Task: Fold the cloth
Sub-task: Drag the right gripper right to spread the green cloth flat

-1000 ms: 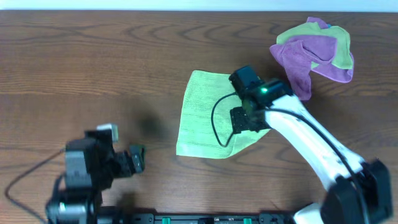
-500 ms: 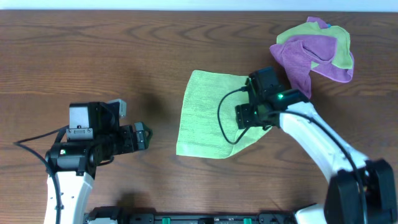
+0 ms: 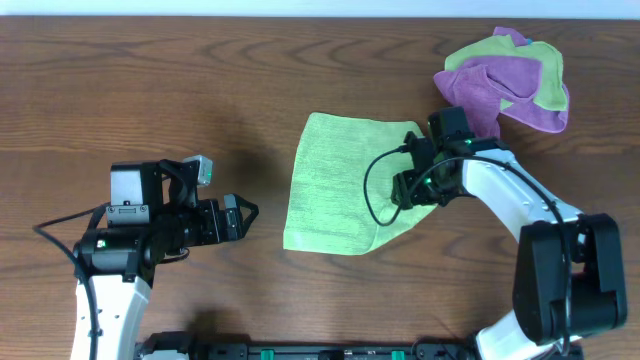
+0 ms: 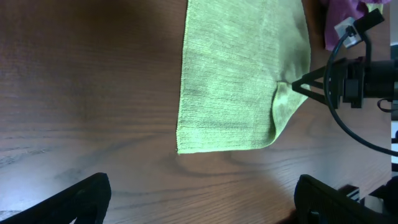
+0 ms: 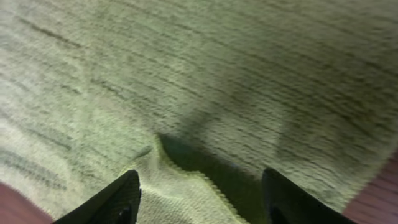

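My left gripper needs to grab the flat near corner (image 3: pixel 287 246) (image 4: pixel 180 150) of the light green cloth, opposite the turned-up corner by my right gripper.
A light green cloth (image 3: pixel 335 185) lies flat on the wooden table, with its lower right corner turned up in a small fold. It also shows in the left wrist view (image 4: pixel 236 74) and fills the right wrist view (image 5: pixel 217 74). My right gripper (image 3: pixel 408 190) is open and low over the cloth's right edge, and the raised fold lies between its fingers (image 5: pixel 199 199). The left wrist view shows it at that edge too (image 4: pixel 297 87). My left gripper (image 3: pixel 240 214) is open and empty over bare wood, left of the cloth (image 4: pixel 199 205).
A heap of purple and green cloths (image 3: pixel 510 80) lies at the back right, just behind my right wrist. A purple edge of it shows in the left wrist view (image 4: pixel 342 18). Bare wooden table surrounds the green cloth.
My right gripper has come down low over the green cloth at its right edge. My left arm has risen slightly and its gripper has moved right, toward the cloth.
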Controlling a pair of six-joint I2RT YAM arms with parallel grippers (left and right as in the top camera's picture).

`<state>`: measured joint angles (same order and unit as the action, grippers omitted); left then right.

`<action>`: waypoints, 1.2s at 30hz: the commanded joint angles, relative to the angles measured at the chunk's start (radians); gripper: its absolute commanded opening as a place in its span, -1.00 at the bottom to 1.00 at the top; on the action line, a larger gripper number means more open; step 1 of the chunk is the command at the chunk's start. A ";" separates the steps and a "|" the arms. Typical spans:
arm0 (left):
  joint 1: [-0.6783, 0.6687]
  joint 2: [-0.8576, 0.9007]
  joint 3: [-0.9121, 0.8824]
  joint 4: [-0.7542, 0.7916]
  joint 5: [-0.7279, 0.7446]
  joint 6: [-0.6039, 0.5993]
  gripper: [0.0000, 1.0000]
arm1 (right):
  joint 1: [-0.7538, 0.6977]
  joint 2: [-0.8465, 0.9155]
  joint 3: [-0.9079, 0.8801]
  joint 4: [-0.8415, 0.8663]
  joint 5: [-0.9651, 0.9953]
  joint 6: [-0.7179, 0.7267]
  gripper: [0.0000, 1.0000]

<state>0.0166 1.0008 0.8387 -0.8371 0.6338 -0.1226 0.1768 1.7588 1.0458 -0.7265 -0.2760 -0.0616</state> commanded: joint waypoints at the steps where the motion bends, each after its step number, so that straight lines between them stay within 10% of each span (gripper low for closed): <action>1: -0.005 0.002 0.017 0.000 0.021 0.018 0.91 | -0.006 0.005 -0.001 -0.002 -0.058 -0.050 0.18; 36: -0.005 0.003 0.017 0.016 0.009 0.018 0.91 | -0.005 -0.085 0.000 -0.354 -0.105 -0.084 -0.13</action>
<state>0.0166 1.0012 0.8387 -0.8261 0.6472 -0.1226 0.1768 1.7195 1.0454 -1.0634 -0.4061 -0.1577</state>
